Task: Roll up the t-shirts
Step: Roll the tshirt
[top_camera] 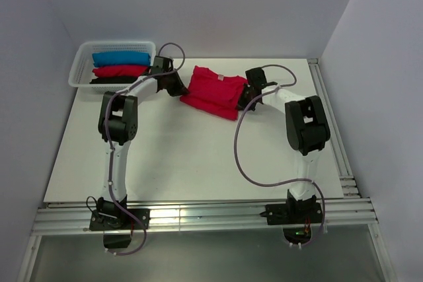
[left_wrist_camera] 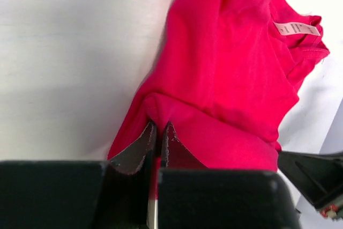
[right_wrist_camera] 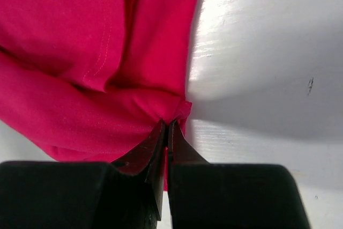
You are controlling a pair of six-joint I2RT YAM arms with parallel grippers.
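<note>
My left gripper needs to let go of the red t-shirt's folded edge over the shirt's near border, at the end (top_camera: 191, 104) closest to the basket.
The crimson-red t-shirt (top_camera: 213, 91) lies bunched and partly folded on the white table at the far middle. My left gripper (top_camera: 180, 88) is at its left edge, shut on a fold of the red cloth (left_wrist_camera: 214, 79); the pale neck label (left_wrist_camera: 296, 28) shows at the upper right of the left wrist view. My right gripper (top_camera: 242, 96) is at the shirt's right edge, shut on a pinch of the red cloth (right_wrist_camera: 80, 79). Rolled blue (top_camera: 121, 59), red (top_camera: 120, 70) and black (top_camera: 109, 80) t-shirts lie in the basket.
A white lattice basket (top_camera: 78, 67) stands at the far left corner of the table. An aluminium rail (top_camera: 330, 123) runs along the table's right edge and another along the near edge. Grey walls close in the back and sides.
</note>
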